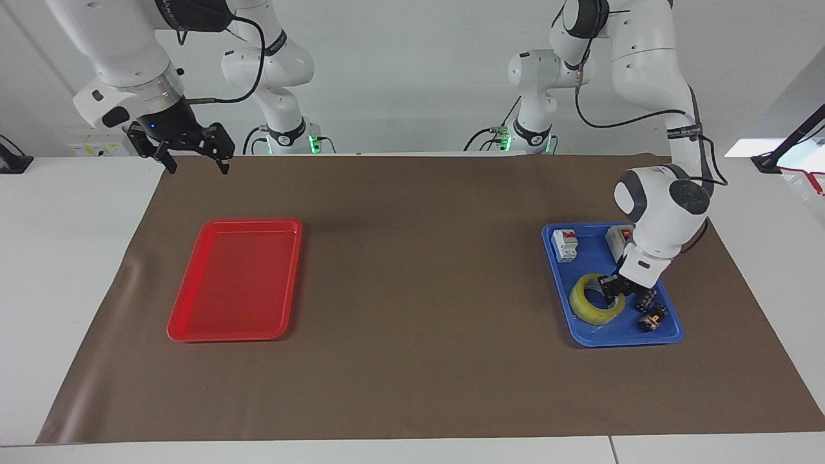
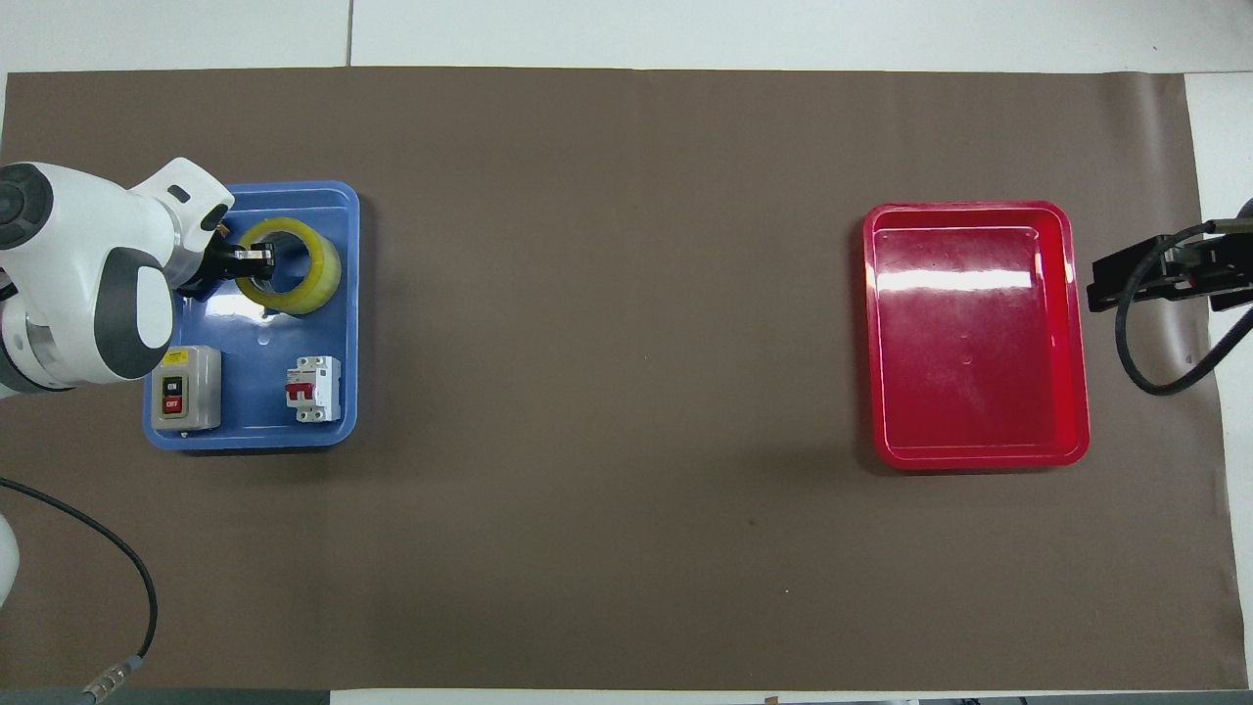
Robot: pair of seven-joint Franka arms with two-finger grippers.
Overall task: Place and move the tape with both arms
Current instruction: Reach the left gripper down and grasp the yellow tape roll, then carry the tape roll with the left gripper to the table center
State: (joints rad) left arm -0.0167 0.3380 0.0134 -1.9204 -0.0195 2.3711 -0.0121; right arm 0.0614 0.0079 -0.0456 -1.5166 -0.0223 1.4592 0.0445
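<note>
The tape will leave my left gripper on the brown mat about midway [image 2: 625,325] between the blue tray and the red tray.
The tape [image 1: 590,308], a translucent yellow roll, lies flat in the blue tray [image 1: 619,339] at the left arm's end of the table; it also shows in the overhead view [image 2: 319,276]. My left gripper [image 1: 624,291] is down in the tray, one finger inside the roll's core and one outside, shut on the roll's wall toward the left arm's end [image 2: 250,258]. The roll rests on the tray floor. My right gripper [image 1: 196,164] is open and empty in the air near the mat's edge, beside the red tray [image 1: 225,336], and the arm waits.
The blue tray [image 2: 245,437] also holds a grey switch box [image 2: 184,389], a white and red breaker [image 2: 313,389] and two small black parts [image 1: 652,318]. The red tray [image 2: 979,456] stands at the right arm's end. Brown mat lies between the trays.
</note>
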